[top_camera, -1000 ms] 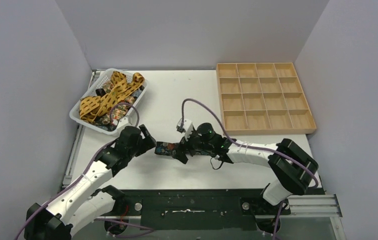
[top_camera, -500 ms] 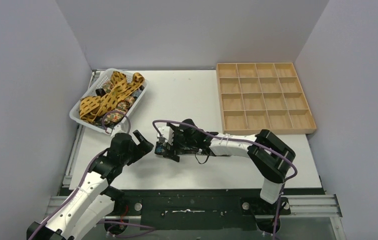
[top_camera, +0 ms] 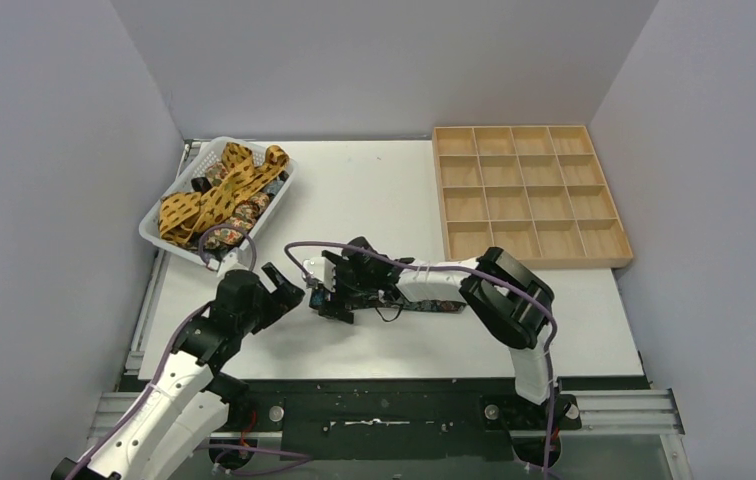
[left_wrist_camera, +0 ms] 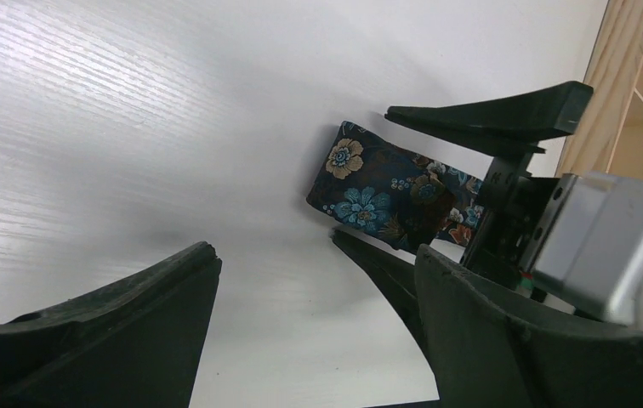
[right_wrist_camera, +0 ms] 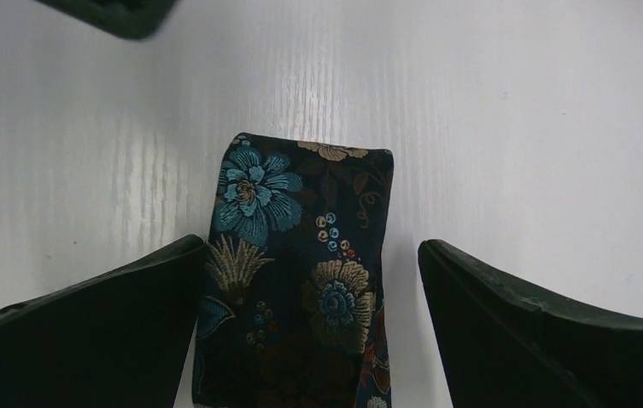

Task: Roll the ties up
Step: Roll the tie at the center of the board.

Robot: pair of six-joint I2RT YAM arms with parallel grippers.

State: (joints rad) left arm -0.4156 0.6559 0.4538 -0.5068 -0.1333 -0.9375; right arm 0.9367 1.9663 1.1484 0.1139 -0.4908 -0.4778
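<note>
The right gripper straddles the tie's blunt end where the left gripper must grip, so next the right gripper backs off and pinches the layers farther [left_wrist_camera: 442, 212] along the tie.
A dark navy floral tie [top_camera: 434, 305] lies flat on the white table, its blunt end [top_camera: 316, 297] pointing left. My right gripper [top_camera: 330, 300] is open and straddles that end. In the right wrist view the tie [right_wrist_camera: 301, 221] runs between the fingers [right_wrist_camera: 88, 323]: the left one touches its edge, the right one stands apart. My left gripper [top_camera: 279, 285] is open and empty, just left of the tie's end. The left wrist view shows the tie [left_wrist_camera: 369, 187] ahead of my left gripper [left_wrist_camera: 314, 255]. More ties [top_camera: 216, 195], mustard and dark, lie heaped in the basket.
A white plastic basket [top_camera: 154, 235] stands at the back left. A wooden tray [top_camera: 529, 195] of small compartments stands at the back right. Purple cables loop over both arms. Grey walls close the table on three sides.
My right gripper has moved left along the table to the tie's end, its arm stretching out. My left gripper has drawn back slightly to the left and stays open.
</note>
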